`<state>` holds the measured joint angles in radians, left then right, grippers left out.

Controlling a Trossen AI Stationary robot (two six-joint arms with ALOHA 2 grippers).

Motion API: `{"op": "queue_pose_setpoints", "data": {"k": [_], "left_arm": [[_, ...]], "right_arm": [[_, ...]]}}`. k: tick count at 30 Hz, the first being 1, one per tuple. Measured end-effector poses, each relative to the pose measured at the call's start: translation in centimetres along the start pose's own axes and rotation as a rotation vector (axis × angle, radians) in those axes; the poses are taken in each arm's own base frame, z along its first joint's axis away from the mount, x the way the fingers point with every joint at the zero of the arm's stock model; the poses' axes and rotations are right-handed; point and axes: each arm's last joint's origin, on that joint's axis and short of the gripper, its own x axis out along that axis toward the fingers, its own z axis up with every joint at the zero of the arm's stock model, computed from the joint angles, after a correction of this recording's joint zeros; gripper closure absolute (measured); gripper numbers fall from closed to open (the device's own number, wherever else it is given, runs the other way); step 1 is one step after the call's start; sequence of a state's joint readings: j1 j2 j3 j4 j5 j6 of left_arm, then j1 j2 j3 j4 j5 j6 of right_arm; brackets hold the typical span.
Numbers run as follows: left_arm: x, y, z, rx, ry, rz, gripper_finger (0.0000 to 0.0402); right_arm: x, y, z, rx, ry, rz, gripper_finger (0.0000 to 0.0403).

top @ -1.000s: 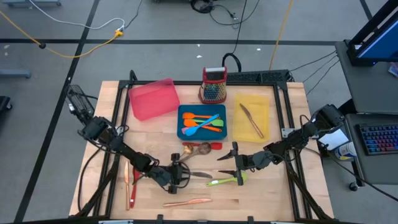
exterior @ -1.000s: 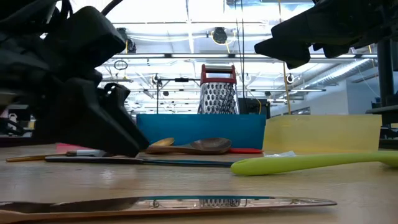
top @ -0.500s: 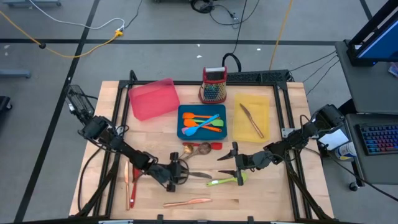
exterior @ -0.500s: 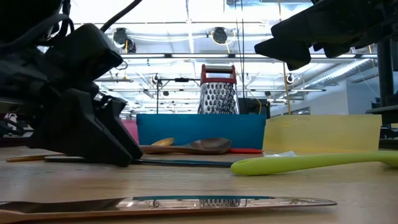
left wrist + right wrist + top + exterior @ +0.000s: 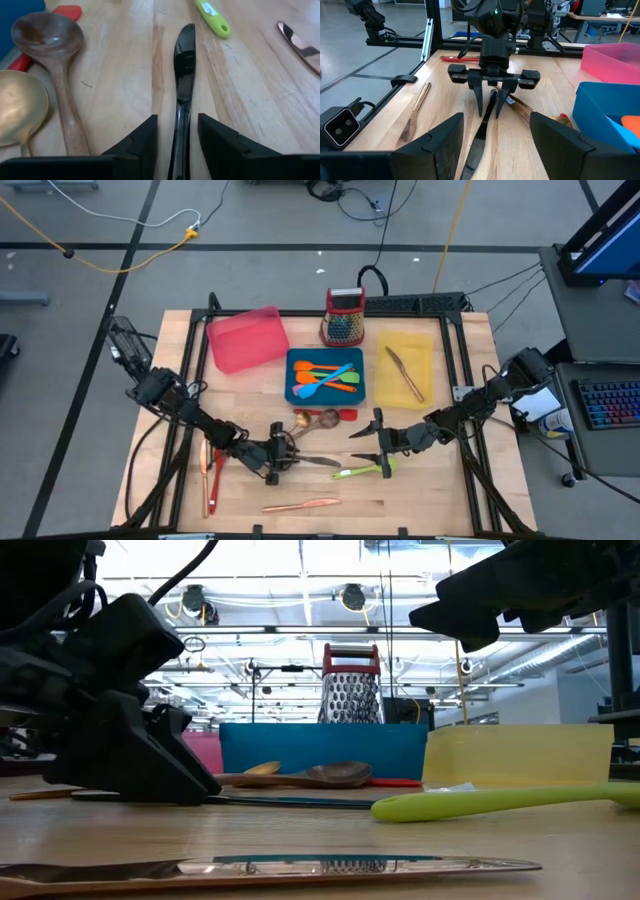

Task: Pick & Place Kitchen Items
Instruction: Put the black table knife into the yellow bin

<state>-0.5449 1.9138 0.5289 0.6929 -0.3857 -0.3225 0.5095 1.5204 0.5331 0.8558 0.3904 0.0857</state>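
Note:
My right gripper will next close on the dark steel knife's blade (image 5: 328, 461) (image 5: 471, 164) near its pointed end, opposite my left gripper at the knife's handle.
A dark steel knife (image 5: 184, 55) lies flat on the wooden table, blade toward the table's right. My left gripper (image 5: 177, 145) is low over its handle and open, with one finger on each side of the handle and a gap showing on both sides. The right wrist view shows the same straddle of the left gripper (image 5: 490, 107) over the knife (image 5: 482, 130). My right gripper (image 5: 358, 446) hangs open above the table, to the knife's right, with nothing between its fingers. A green spatula (image 5: 362, 471) lies under it.
A wooden spoon (image 5: 50, 45), a gold spoon (image 5: 20, 110) and a red handle (image 5: 67, 11) lie beside the knife. A copper knife (image 5: 300, 505) lies near the front edge. The pink tray (image 5: 247, 338), blue tray (image 5: 296, 385), yellow tray (image 5: 425, 345) and grater (image 5: 343, 317) stand at the back.
My left gripper has sunk toward the table over the dark knife's handle and drawn back a little toward the table's left. The knife has stayed where it was.

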Motion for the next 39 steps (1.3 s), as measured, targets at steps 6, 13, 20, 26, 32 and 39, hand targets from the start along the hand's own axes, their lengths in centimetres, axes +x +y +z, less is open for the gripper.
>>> {"op": "queue_pose_setpoints", "data": {"k": [6,13,20,26,32,39], "left_arm": [[1.0,-0.1,-0.8,-0.028,-0.054,-0.009,0.0317],[1.2,-0.1,-0.9,-0.017,-0.053,-0.008,0.0361],[1.2,-0.1,-0.9,-0.028,-0.053,-0.007,0.0361],[1.2,-0.3,-0.6,-0.042,-0.092,-0.032,0.0371],[1.6,-0.6,0.3,-0.032,-0.130,-0.033,0.0364],[1.9,-0.2,0.8,-0.045,-0.143,-0.021,0.0362]], "right_arm": [[0.0,0.0,0.0,0.000,0.000,0.000,0.0181],[0.0,0.0,0.0,-0.001,0.000,0.000,0.0181],[0.0,0.0,0.0,-0.001,0.000,0.000,0.0181],[0.0,0.0,0.0,-0.001,0.000,0.000,0.0181],[0.0,0.0,0.0,0.035,0.001,-0.001,0.0181],[0.9,-0.2,-1.8,0.135,0.070,-0.023,0.0181]]}}
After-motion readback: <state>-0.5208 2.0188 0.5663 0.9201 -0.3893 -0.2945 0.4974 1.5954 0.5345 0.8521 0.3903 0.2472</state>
